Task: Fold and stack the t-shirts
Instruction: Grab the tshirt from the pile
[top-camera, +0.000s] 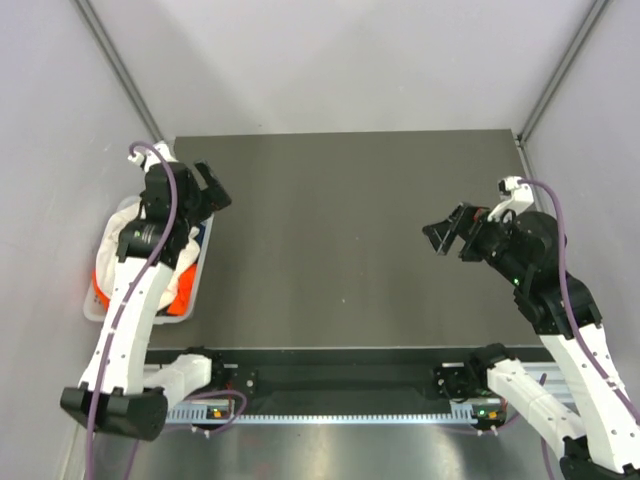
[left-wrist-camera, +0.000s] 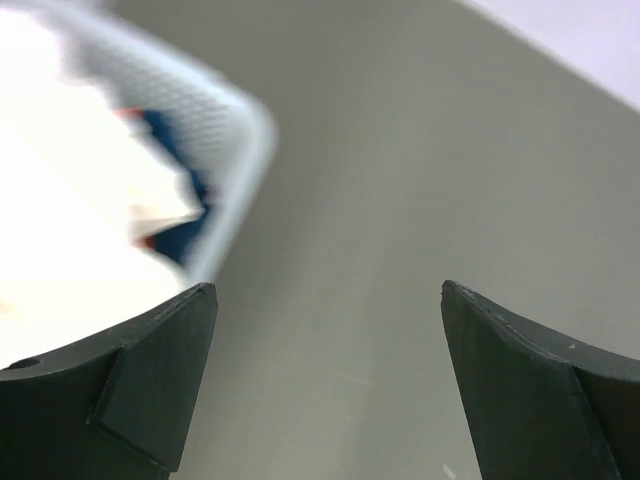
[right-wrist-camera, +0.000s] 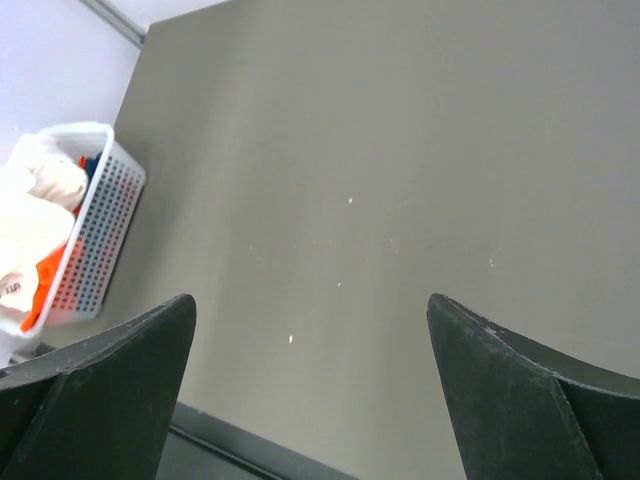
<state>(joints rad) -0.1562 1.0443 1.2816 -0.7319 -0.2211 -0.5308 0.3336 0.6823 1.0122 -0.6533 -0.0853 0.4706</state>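
Observation:
The robot's left gripper will close on the white t-shirt's loose fold (top-camera: 188, 247) next to the blue t-shirt, since the white t-shirt is lying on top in the basket.
Crumpled t-shirts, white, orange and blue (top-camera: 125, 262), fill a white perforated basket (top-camera: 196, 280) on the table's left end. They also show blurred in the left wrist view (left-wrist-camera: 80, 210) and small in the right wrist view (right-wrist-camera: 40, 230). My left gripper (top-camera: 212, 189) is open and empty, held above the table just right of the basket's far end. My right gripper (top-camera: 446, 232) is open and empty, held above the table's right side and pointing left.
The dark grey table (top-camera: 340, 240) lies between both arms. The basket rim (left-wrist-camera: 255, 150) sits close to my left gripper (left-wrist-camera: 330, 300). The table's front edge and a black rail (top-camera: 340, 380) run along the near side. Grey walls stand at the left, back and right.

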